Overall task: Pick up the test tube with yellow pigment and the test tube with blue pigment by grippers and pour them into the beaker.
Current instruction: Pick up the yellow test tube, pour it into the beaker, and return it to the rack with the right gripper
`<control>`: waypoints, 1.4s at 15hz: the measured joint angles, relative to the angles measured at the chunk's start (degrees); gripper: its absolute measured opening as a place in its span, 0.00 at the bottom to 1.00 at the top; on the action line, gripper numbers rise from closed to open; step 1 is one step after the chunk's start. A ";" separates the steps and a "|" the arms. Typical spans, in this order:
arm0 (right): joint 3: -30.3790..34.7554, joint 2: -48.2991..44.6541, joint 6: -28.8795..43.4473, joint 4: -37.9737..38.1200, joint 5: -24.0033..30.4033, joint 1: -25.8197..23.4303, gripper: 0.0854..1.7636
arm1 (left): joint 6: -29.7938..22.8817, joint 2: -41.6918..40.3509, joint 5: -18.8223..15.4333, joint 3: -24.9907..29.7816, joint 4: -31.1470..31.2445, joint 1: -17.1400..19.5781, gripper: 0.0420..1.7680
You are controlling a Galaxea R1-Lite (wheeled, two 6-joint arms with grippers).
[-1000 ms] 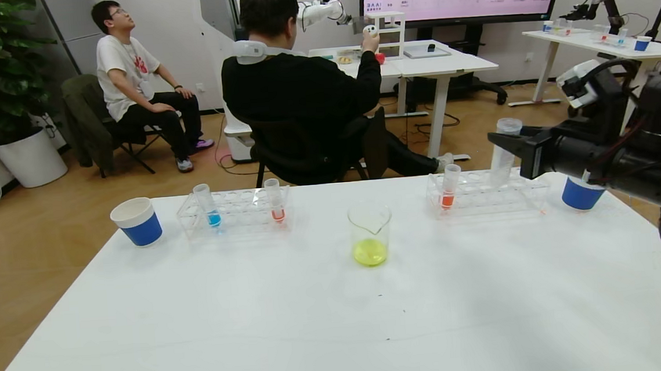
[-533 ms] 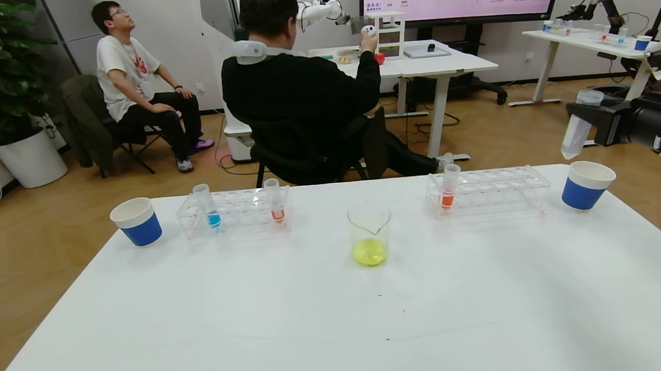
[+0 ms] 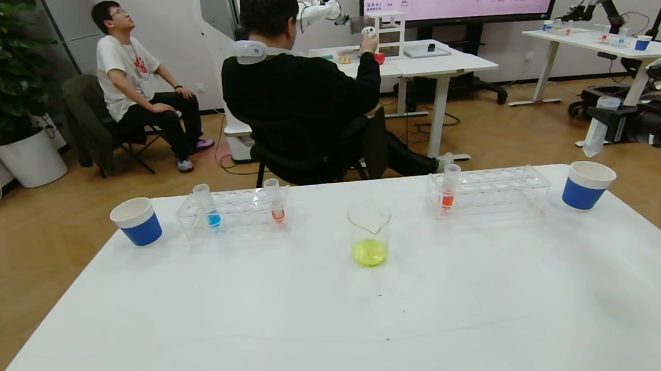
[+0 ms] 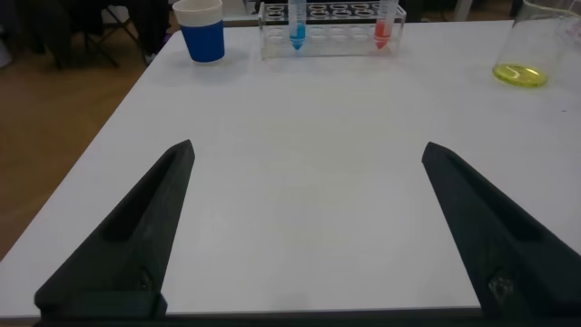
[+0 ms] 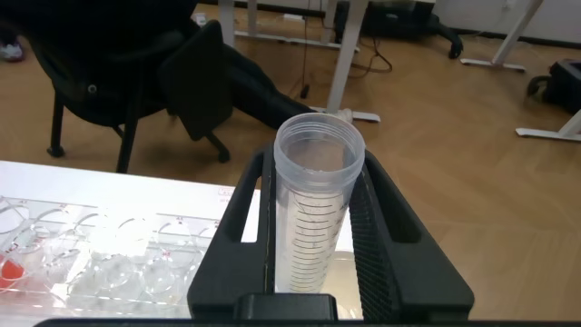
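I should let go of the empty test tube with my right gripper inside the blue paper cup (image 3: 589, 173) (image 5: 339, 283) nearest to it.
My right gripper (image 3: 601, 124) is shut on a clear, empty test tube (image 3: 595, 131), held off the table's far right corner, above and behind a blue paper cup (image 3: 586, 185). In the right wrist view the tube (image 5: 313, 218) stands between the fingers (image 5: 399, 227) with its open mouth towards the camera and no yellow liquid in it. The beaker (image 3: 370, 232) stands at the table's middle with yellow-green liquid at its bottom. The test tube with blue pigment (image 3: 213, 208) stands in the left rack (image 3: 233, 212). My left gripper (image 4: 309, 147) is open and empty over bare table, far from the blue tube (image 4: 297, 27).
An orange-red tube (image 3: 276, 204) stands in the left rack and another (image 3: 449, 189) in the right rack (image 3: 499, 191). A second blue paper cup (image 3: 137, 222) stands at the far left. Two people sit beyond the table's far edge.
My right gripper has carried the empty tube from over the right rack out to the right, to above the blue cup at the table's far right corner. Nothing on the table has moved.
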 joint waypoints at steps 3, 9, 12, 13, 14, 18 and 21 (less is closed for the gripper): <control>-2.49 4.11 -0.11 -1.45 -0.06 -1.52 0.24 | 0.01 0.00 0.00 0.00 0.00 0.00 0.99; -4.63 9.95 -0.13 -3.83 -0.01 -3.89 0.24 | 0.01 0.00 0.00 0.00 0.00 0.00 0.99; -4.77 12.32 0.09 -6.67 0.13 -3.61 0.24 | 0.01 0.00 0.00 0.00 -0.02 0.00 0.99; -4.74 13.07 0.15 -7.00 0.18 -3.43 0.24 | 0.01 0.00 0.00 0.00 0.00 0.00 0.99; -4.44 13.73 0.15 -7.16 0.20 -3.34 0.24 | 0.01 0.00 0.00 0.00 0.00 0.00 0.99; -2.82 15.23 0.15 -7.66 0.27 -3.67 0.27 | 0.00 0.02 0.00 0.00 0.00 0.00 0.99; -2.24 15.27 0.23 -7.83 0.38 -3.56 0.81 | 0.04 0.00 0.00 0.00 0.00 0.00 0.99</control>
